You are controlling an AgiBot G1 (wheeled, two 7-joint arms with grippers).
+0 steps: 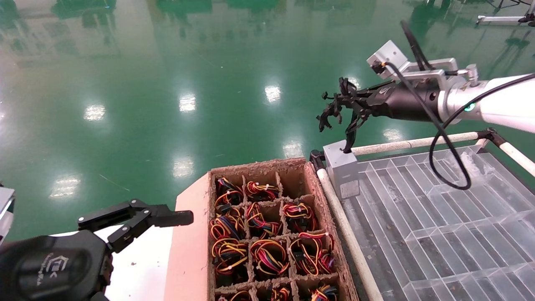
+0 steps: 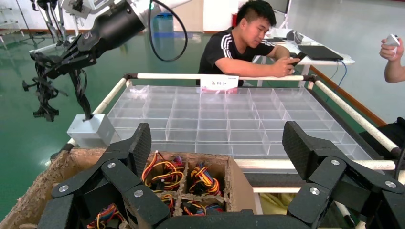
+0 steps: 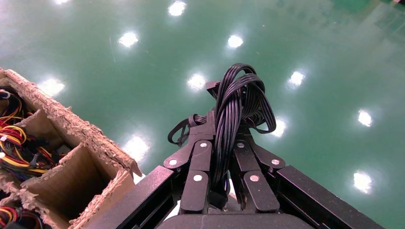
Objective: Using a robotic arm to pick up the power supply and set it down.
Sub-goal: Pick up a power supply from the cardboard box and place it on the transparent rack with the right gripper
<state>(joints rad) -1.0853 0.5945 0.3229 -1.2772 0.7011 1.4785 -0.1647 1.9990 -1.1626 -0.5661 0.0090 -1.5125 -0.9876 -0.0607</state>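
The power supply is going to the clear tray's far corner (image 1: 350, 195), close beside the white rail. Next, I open my right gripper there and let go of it.
The power supply (image 1: 342, 169) is a small grey box with a label, sitting at the far left corner of the clear tray (image 1: 439, 217). Its black cables (image 1: 340, 106) rise from its top into my right gripper (image 1: 349, 100), which is shut on them above the box. In the right wrist view the cables (image 3: 239, 95) run between the shut fingers (image 3: 200, 152) of the right gripper (image 3: 223, 119). The left wrist view shows the power supply (image 2: 90, 130) by the tray corner. Whether it rests or hangs, I cannot tell. My left gripper (image 1: 163, 213) (image 2: 217, 138) is open and holds nothing, low at the near left.
A cardboard divided box (image 1: 322, 209) with red-yellow-black wire bundles (image 1: 267, 234) stands left of the tray. A white tube rail (image 1: 345, 228) frames the tray. A person in a black shirt (image 2: 239, 43) leans beyond the tray's right side. Green floor lies beyond.
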